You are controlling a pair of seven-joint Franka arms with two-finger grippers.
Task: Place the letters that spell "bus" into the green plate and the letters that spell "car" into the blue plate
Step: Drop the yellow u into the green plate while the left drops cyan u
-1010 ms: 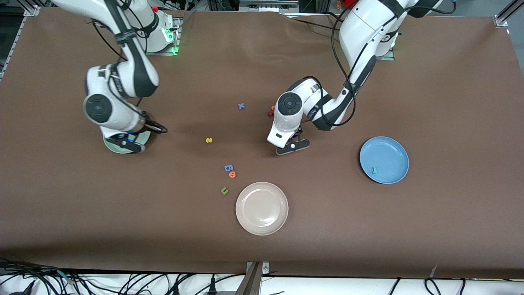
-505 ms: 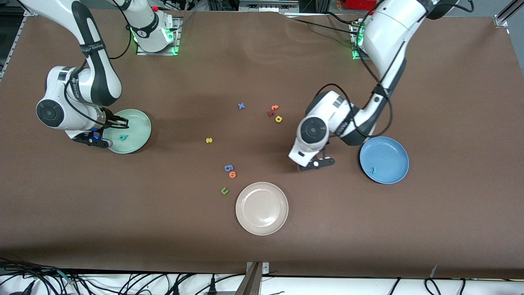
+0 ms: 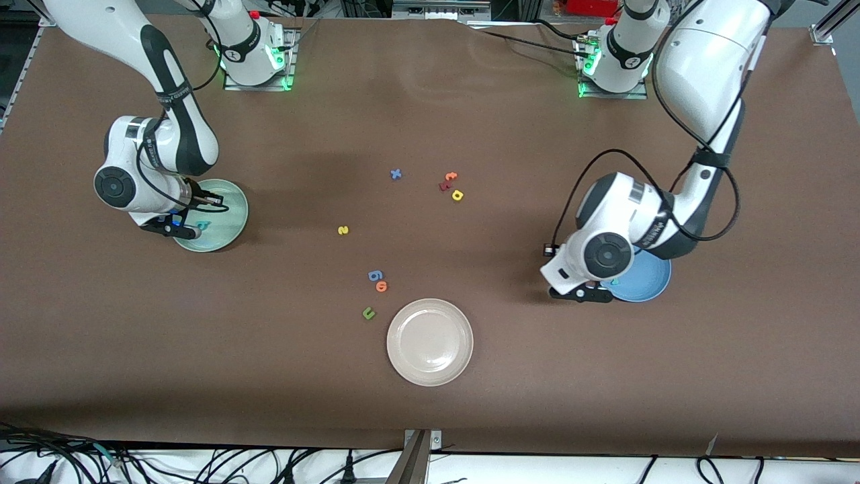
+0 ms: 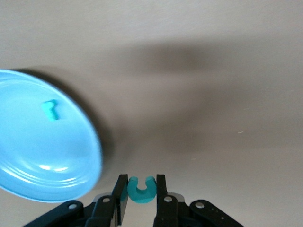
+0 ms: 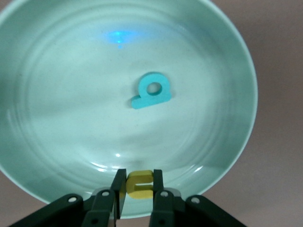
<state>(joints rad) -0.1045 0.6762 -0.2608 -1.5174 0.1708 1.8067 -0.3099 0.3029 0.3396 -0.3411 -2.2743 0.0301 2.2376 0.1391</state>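
Next, I let go of the teal "c" with my left gripper near the middle of the blue plate [image 3: 627, 267] [image 4: 31, 135], next to the teal "r".
My left gripper [image 3: 583, 294] [image 4: 142, 179] is shut on the teal "c" [image 4: 142, 190] and hangs over the table just beside the blue plate [image 3: 650, 281] [image 4: 28, 156]. The teal "r" [image 4: 49, 109] lies in that plate. My right gripper [image 3: 176, 230] [image 5: 139, 173] is shut on the yellow "u" [image 5: 139, 185] over the rim of the green plate [image 3: 232, 205] [image 5: 57, 109], where the teal "b" [image 3: 203, 224] [image 5: 151, 90] lies. The yellow "s" [image 3: 343, 230] and the yellow "a" [image 3: 457, 195] lie on the table's middle.
A cream-white plate [image 3: 430, 342] sits nearer the front camera. Beside it lie a green "u" [image 3: 368, 312], an orange "o" [image 3: 381, 286] and a blue letter [image 3: 375, 275]. An orange "t" [image 3: 451, 176], a dark red letter [image 3: 443, 185] and a blue "x" [image 3: 396, 174] lie by the "a".
The left arm has carried the "c" from the table's middle to beside the blue plate. The right arm swung off toward its end of the table, then came partly back over the green plate's rim.
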